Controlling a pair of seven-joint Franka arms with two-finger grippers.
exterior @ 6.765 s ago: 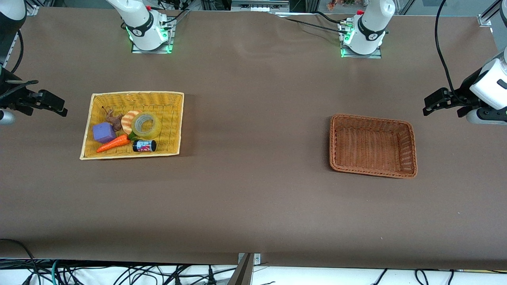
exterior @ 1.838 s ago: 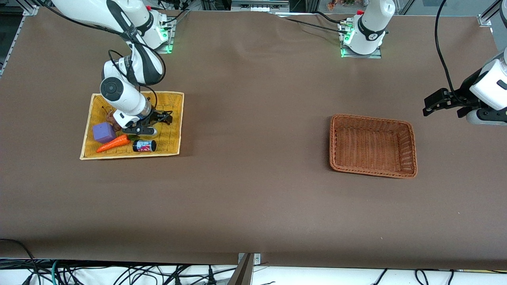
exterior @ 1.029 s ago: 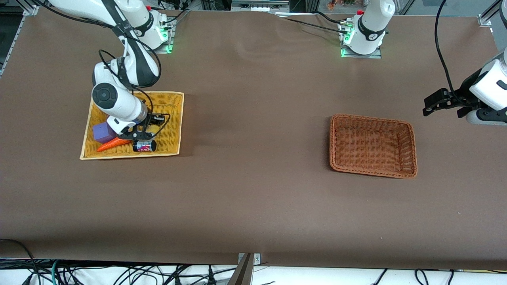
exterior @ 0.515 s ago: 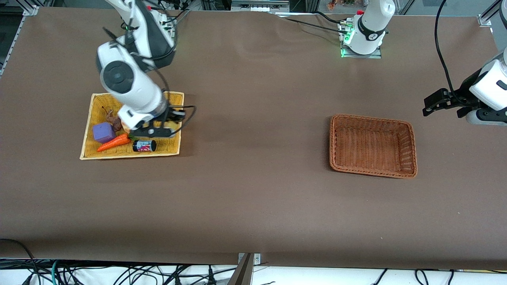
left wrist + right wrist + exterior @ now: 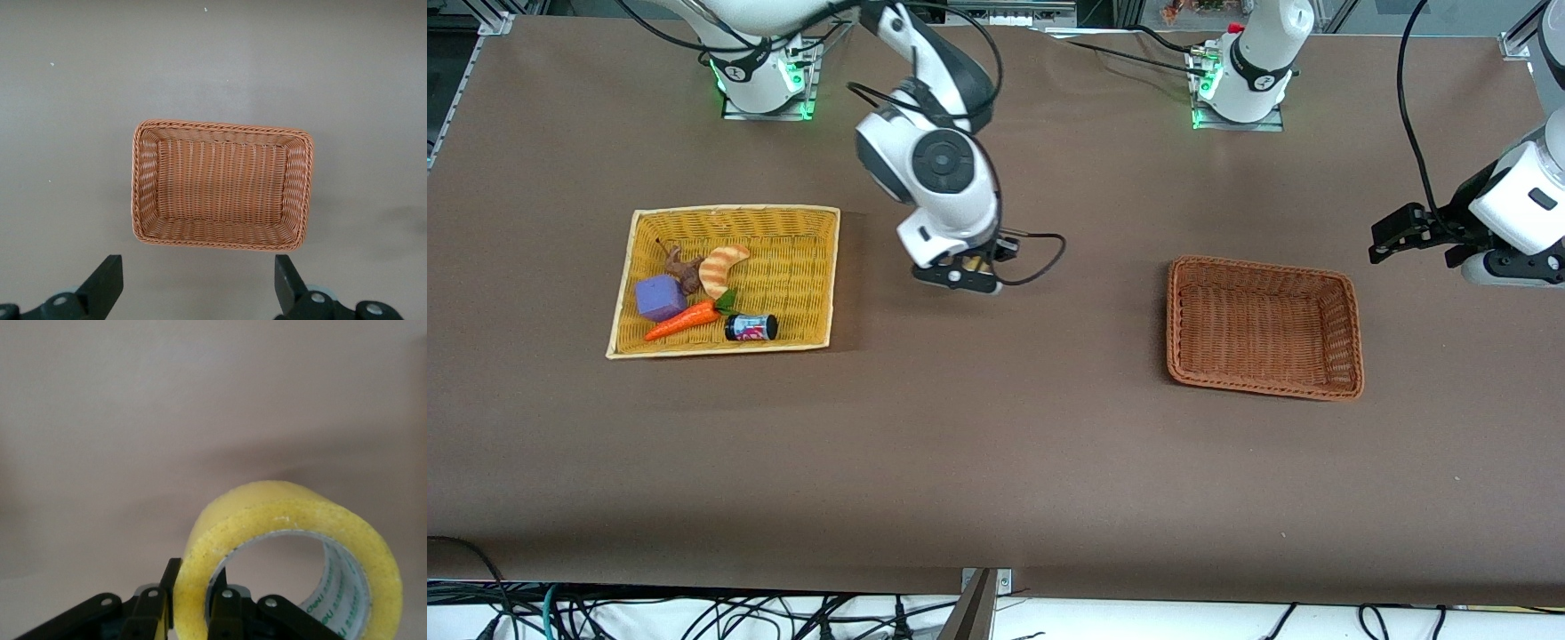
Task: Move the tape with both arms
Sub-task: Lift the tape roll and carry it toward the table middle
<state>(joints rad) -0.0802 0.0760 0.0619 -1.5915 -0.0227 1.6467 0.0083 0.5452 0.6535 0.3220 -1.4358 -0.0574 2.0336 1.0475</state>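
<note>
My right gripper is holding the tape. It will release the tape on the bare table (image 5: pixel 1009 279), in the space between the yellow basket and the brown basket.
My right gripper (image 5: pixel 193 587) is shut on the wall of the tape (image 5: pixel 280 520), a yellowish ring with a grey core, one finger inside the ring and one outside. In the front view the right gripper (image 5: pixel 960 271) hangs over the bare table between the two baskets, and the hand hides most of the tape there. My left gripper (image 5: pixel 1392 236) is open and empty, up in the air past the brown basket (image 5: pixel 1352 338) at the left arm's end. The left wrist view shows its gripper (image 5: pixel 197 293) open, with the empty brown basket (image 5: pixel 223 183) below.
The yellow basket (image 5: pixel 783 231) at the right arm's end holds a purple cube (image 5: pixel 661 296), a carrot (image 5: pixel 680 322), a striped crescent toy (image 5: pixel 720 267) and a small dark can (image 5: pixel 751 327). Brown table cloth lies between the baskets.
My right gripper has lifted the tape out of the yellow basket and carried it toward the middle of the table. My left gripper has shifted only slightly.
</note>
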